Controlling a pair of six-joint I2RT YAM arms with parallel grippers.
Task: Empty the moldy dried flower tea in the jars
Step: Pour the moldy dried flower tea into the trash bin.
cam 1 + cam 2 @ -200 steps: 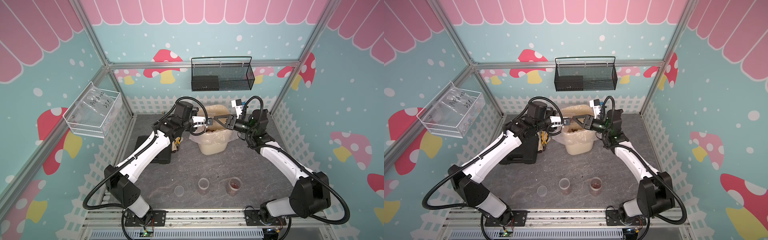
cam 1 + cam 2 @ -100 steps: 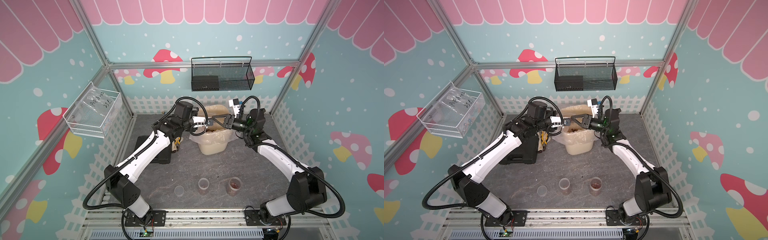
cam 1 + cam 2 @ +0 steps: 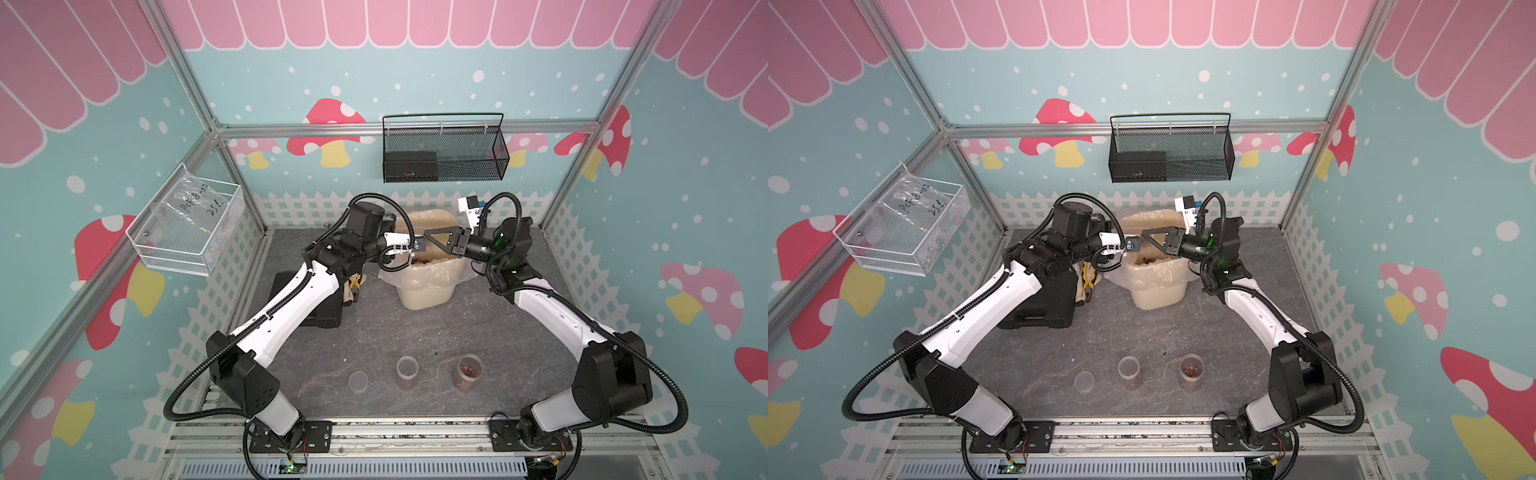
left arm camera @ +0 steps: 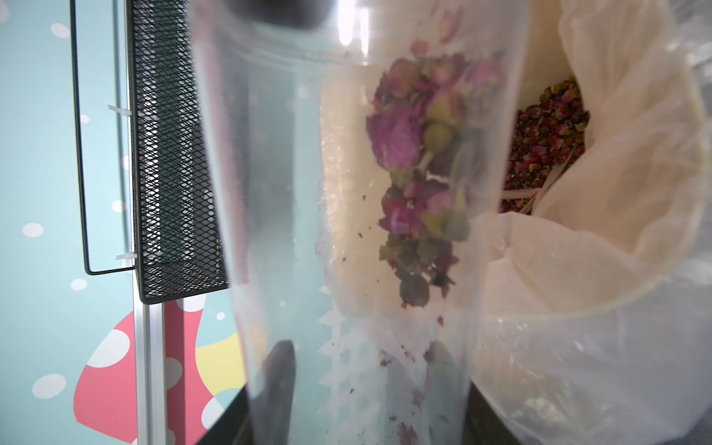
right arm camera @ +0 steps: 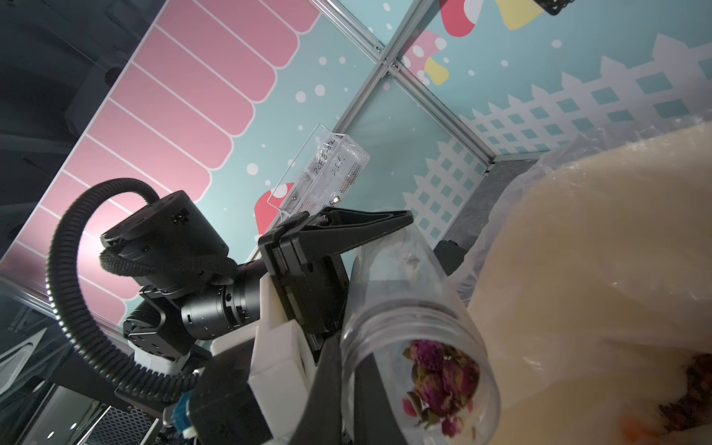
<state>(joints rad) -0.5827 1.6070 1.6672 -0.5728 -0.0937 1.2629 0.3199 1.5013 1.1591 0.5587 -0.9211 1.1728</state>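
My left gripper should take the jar's base (image 5: pixel 410 243) while my right gripper holds the jar's rim, because tea lies in the jar and my left gripper now holds it across its side.
My left gripper (image 4: pixel 358 385) is shut on a clear, lidless jar (image 4: pixel 346 192), which lies tilted over the cream bin (image 3: pixel 428 286). Pink-purple dried flower tea (image 5: pixel 443 381) sits inside the jar near its mouth. My right gripper (image 5: pixel 348 393) is shut on the jar's rim (image 5: pixel 416 308), one finger outside the wall and one inside. In both top views the two grippers meet above the bin (image 3: pixel 1158 291). More tea (image 4: pixel 547 127) lies in the bin's bag. Two small clear jars stand near the front edge, the right one with tea (image 3: pixel 469 371), and a flat clear lid lies to their left.
A black case (image 3: pixel 316 307) and yellow-and-black work gloves (image 3: pixel 353 286) lie left of the bin. A black wire basket (image 3: pixel 442 153) hangs on the back wall and a white wire basket (image 3: pixel 187 224) on the left wall. White picket fencing edges the grey floor.
My right gripper has moved left to the jar's mouth and closed on its rim. The left arm and the jar have stayed in place.
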